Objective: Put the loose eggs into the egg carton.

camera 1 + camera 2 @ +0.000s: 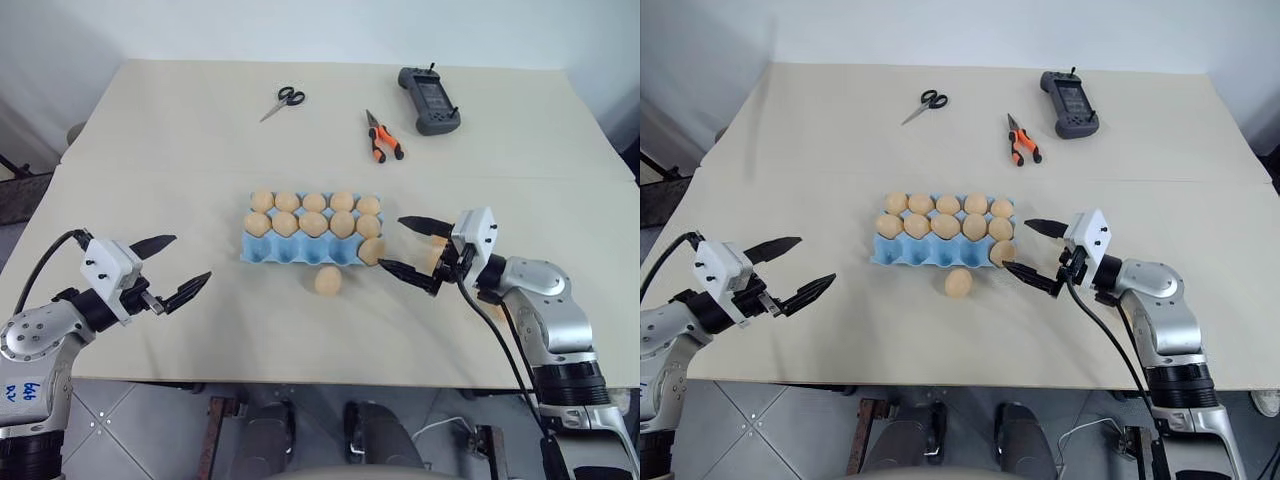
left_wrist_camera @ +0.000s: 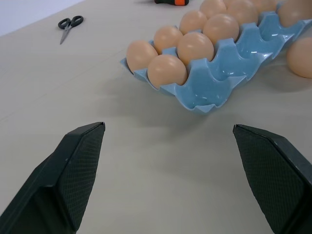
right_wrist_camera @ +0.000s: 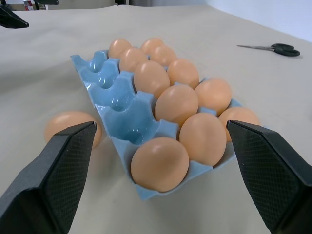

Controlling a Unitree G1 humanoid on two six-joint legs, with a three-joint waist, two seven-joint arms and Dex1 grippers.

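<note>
The sides of the loose egg [image 1: 500,313] farthest from the egg carton, the one partly hidden under my right gripper's arm, will be gripped by my right gripper.
The light blue egg carton [image 1: 290,252] lies mid-table. Its two far rows are full of tan eggs, and one more egg [image 1: 372,250] sits in the near row's right end cup. The other near cups [image 3: 117,97] are bare. One loose egg [image 1: 328,281] rests on the table just in front of the carton. My right gripper [image 1: 392,244] is open near the carton's right end, its fingers well above and to the right of that end with nothing between them. My left gripper [image 1: 192,258] is open and holds nothing, well to the left of the carton [image 2: 214,85].
Scissors [image 1: 285,100], orange-handled pliers [image 1: 382,137] and a black handheld device [image 1: 430,100] lie at the far side of the table. The table's near edge runs just behind both grippers.
</note>
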